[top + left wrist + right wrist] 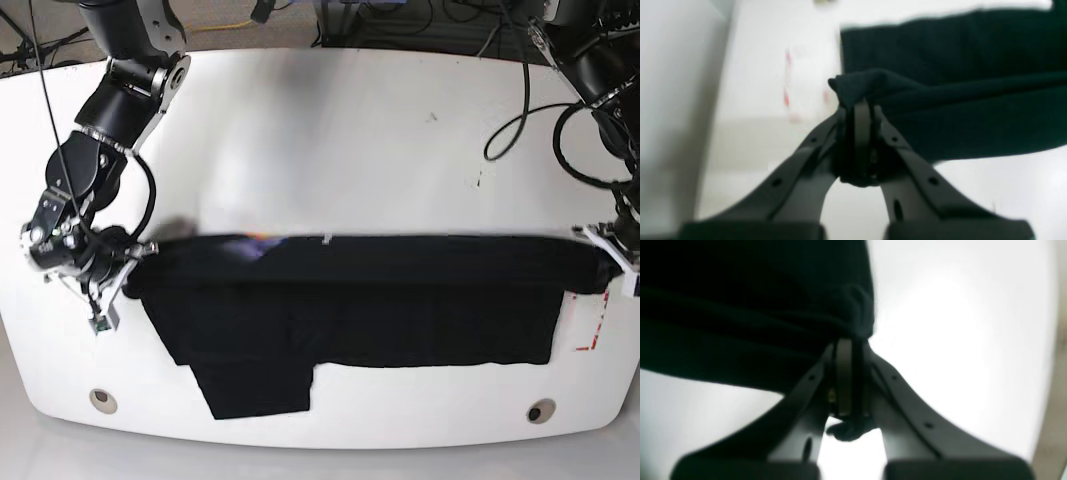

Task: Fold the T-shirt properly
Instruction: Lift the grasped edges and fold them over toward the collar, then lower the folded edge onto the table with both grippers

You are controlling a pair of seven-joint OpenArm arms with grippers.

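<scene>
My left gripper is going to release the corner of the black T-shirt on the white table [583, 130] well behind the red tape marks.
The black T-shirt [360, 300] is stretched across the white table [350, 150] between my two grippers, its top edge pulled taut in a line. A sliver of the coloured print [252, 242] shows at that edge. One sleeve [255, 385] lies flat toward the front. My left gripper [858, 105] is shut on a bunched corner of the T-shirt [940, 110]; it is at the right in the base view [605, 262]. My right gripper [848, 341] is shut on the other corner of the T-shirt [740, 323]; it is at the left in the base view [120, 275].
Red tape marks [598, 325] lie on the table near the left gripper, also seen in the left wrist view [786, 90]. Two round holes [100, 399] [541, 411] sit near the table's front edge. Cables [520, 110] hang at the back right.
</scene>
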